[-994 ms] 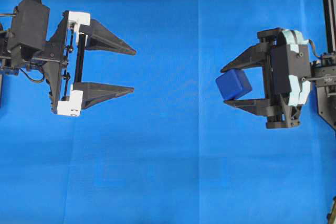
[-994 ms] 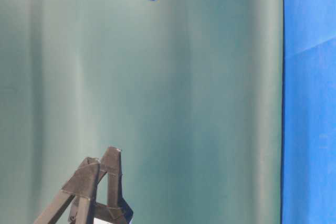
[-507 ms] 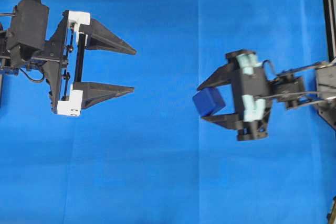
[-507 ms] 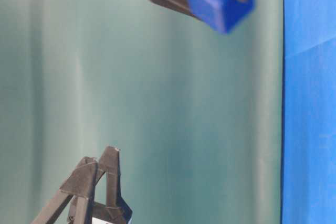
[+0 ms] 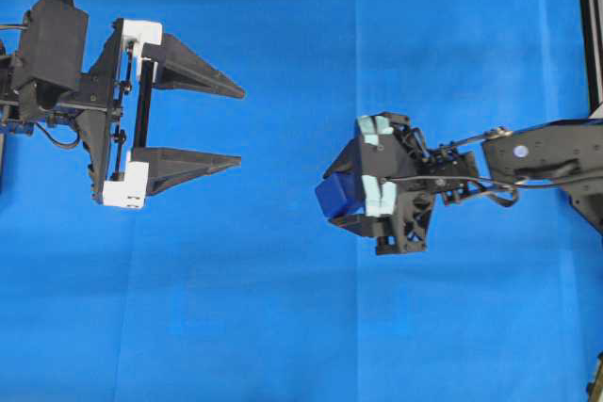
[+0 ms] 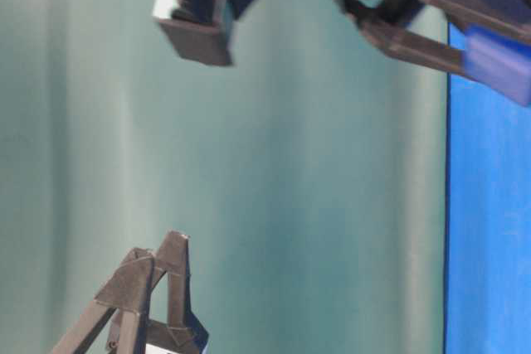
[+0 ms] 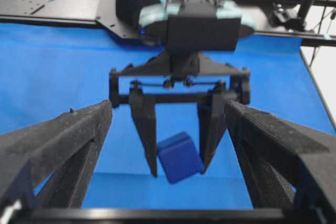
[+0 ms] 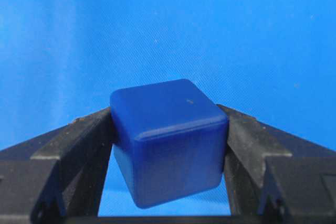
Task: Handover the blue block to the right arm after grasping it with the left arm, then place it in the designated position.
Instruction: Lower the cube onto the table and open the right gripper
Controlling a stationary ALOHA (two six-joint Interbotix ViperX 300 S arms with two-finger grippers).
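Next, my right gripper sets the blue block down on the cloth (image 5: 308,206) between the cloth's fold line and my left gripper.
The blue block (image 5: 339,195) is a small dark-blue cube, pinched between the all-black fingers of my right gripper (image 5: 330,199), right of the cloth's middle. The right wrist view shows the block (image 8: 168,135) tilted, both finger pads pressing its sides, held above the cloth. My left gripper (image 5: 240,127), with white brackets, stands wide open at the left, holding nothing, its tips pointing at the right gripper across a wide gap. From the left wrist view the block (image 7: 179,157) hangs between the right arm's downward fingers. In the table-level view the block (image 6: 503,62) is blurred.
Blue cloth (image 5: 283,327) covers the whole table, with a fold line down the middle. A black frame rail (image 5: 589,25) runs along the right edge. A black base plate (image 7: 63,3) lies at the far side in the left wrist view.
The right arm has reached leftward from the right edge and tipped its fingers downward, carrying the block with it. The left gripper has stayed put and open.
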